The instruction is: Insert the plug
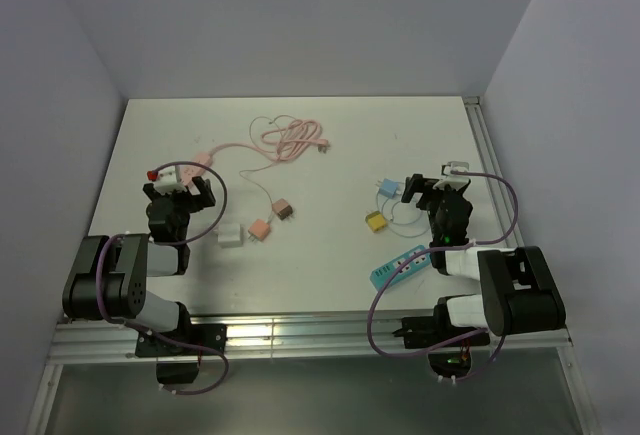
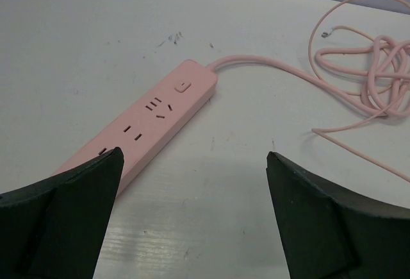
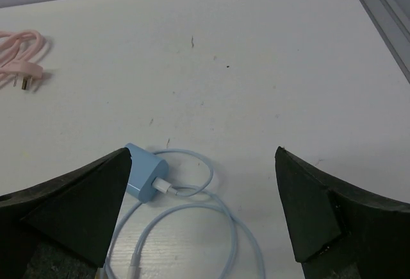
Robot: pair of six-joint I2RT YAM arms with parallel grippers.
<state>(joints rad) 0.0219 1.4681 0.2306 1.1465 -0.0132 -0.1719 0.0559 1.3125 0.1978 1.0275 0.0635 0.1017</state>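
Observation:
The robot's right gripper needs to next move to the blue charger's body (image 1: 388, 188) (image 3: 145, 172), next to the end of its blue cable, and close there.
A pink power strip (image 2: 154, 115) lies on the white table just ahead of my left gripper (image 2: 193, 157), its near end beside the left finger. In the top view only its far end (image 1: 205, 162) shows. Its pink cable (image 2: 378, 67) coils to the right and ends in a pink plug (image 1: 322, 147), which also shows in the right wrist view (image 3: 25, 77). A blue charger (image 3: 146, 173) with a blue cable (image 3: 218, 208) lies by my right gripper's left finger. My right gripper (image 3: 204, 154) is open and empty. My left gripper is open and empty too.
A pink adapter, a brown adapter (image 1: 282, 210) (image 1: 260, 227) and a white adapter (image 1: 231, 236) lie mid-table. A yellow adapter (image 1: 377, 221) and a teal power strip (image 1: 405, 265) lie near the right arm. A metal rail (image 1: 480, 145) runs along the table's right edge.

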